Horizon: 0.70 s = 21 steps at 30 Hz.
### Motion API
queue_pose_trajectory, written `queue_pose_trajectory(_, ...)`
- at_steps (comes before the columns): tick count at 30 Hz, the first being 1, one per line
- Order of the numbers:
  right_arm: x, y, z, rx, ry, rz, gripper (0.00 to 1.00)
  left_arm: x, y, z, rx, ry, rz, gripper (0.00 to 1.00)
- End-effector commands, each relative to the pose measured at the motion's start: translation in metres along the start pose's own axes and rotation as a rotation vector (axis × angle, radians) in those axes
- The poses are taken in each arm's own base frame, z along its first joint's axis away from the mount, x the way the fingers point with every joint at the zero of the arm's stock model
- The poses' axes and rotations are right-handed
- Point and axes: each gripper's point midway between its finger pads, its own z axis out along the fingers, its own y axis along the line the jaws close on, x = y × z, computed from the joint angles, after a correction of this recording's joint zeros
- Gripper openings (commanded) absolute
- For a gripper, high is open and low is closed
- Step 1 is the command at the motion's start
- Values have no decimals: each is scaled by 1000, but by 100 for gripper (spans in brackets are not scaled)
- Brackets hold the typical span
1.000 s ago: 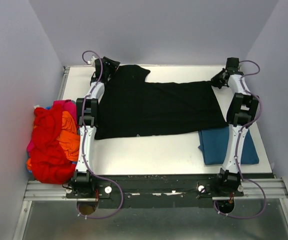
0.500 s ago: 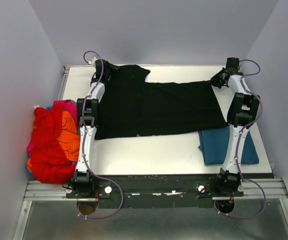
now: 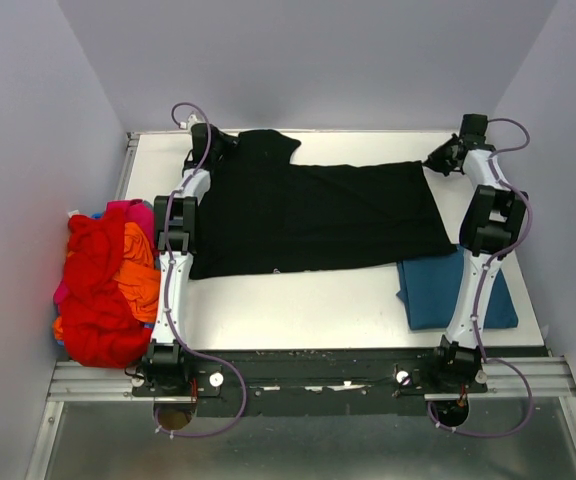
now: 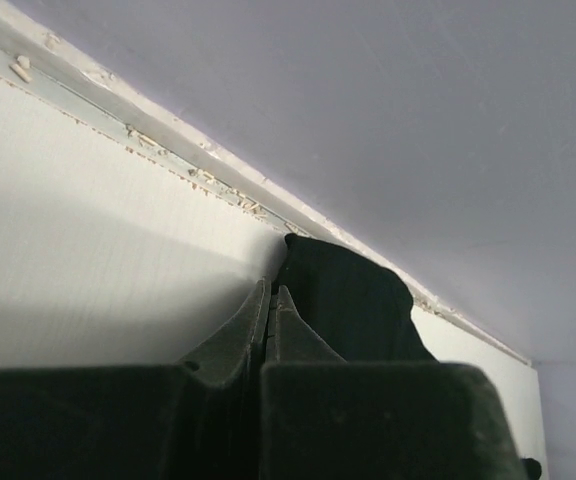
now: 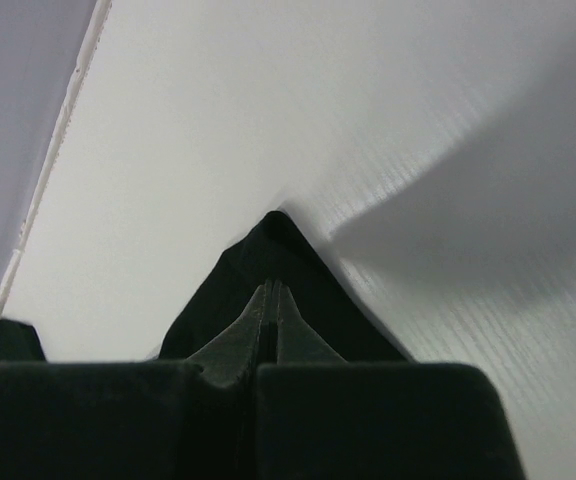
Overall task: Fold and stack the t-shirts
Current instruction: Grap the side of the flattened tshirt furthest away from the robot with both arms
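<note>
I should open my left gripper and pinch the fuller cloth [image 4: 346,288] beside the black t-shirt's corner before folding, as that gripper's fingers meet only the corner's side edge.
A black t-shirt [image 3: 308,215] lies spread flat across the far half of the white table [image 3: 298,300]. My left gripper [image 3: 218,141] is at the shirt's far left corner; in the left wrist view its jaws [image 4: 271,292] are pressed together on the edge of the black cloth [image 4: 353,300]. At the far right corner my right gripper [image 3: 438,160] is shut, and the right wrist view shows its tips [image 5: 271,287] pinching the pointed corner of the black cloth [image 5: 298,255]. A folded teal-blue t-shirt [image 3: 438,295] lies at the near right. Red, orange and pink t-shirts [image 3: 103,285] are heaped at the left edge.
The back wall [image 4: 368,120] rises just beyond the table's far edge, close to both grippers. Side walls stand on either side of the table. A metal rail [image 3: 308,372] with the arm bases runs along the near edge.
My left gripper has shut at the black shirt's far left corner. The right gripper, shut throughout, has shifted slightly toward the far right with its corner.
</note>
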Motion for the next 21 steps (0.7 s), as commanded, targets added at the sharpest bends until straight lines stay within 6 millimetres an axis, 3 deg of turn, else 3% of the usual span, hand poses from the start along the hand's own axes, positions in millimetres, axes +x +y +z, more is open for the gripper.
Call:
queue_pose_trajectory(1,-21,12,-25,-47,-44,-26,1,-35,-60,-14,130,-53,95,0)
queue_pose_trajectory(6,-19,12,-27,-51,-37,-36,2,-34,-63,-18,143,-45,89,0)
queue_pose_trajectory(7,-19,11,-27,-47,-37,-36,15,-31,-61,-17,135,-41,89,0)
queue_pose_trajectory(8,-19,10,-26,-43,-38,-36,42,-33,-56,-16,107,-47,81,13)
queue_pose_trajectory(9,-19,8,-24,-40,-35,-37,59,-33,-53,-15,94,-49,82,43)
queue_pose_trajectory(10,-18,8,-22,-38,-30,-40,69,-33,-50,-14,86,-52,85,59)
queue_pose_trajectory(11,-16,4,-17,-23,-18,-37,71,-34,-48,-13,75,-54,86,68)
queue_pose_trajectory(13,-20,1,-12,10,-12,-36,72,-32,-40,-10,41,-50,95,73)
queue_pose_trajectory(17,-16,1,3,-4,18,-8,82,-31,-23,-7,-32,-52,90,74)
queue_pose_trajectory(21,-8,3,18,-38,52,33,79,-24,-18,-2,-29,-40,57,71)
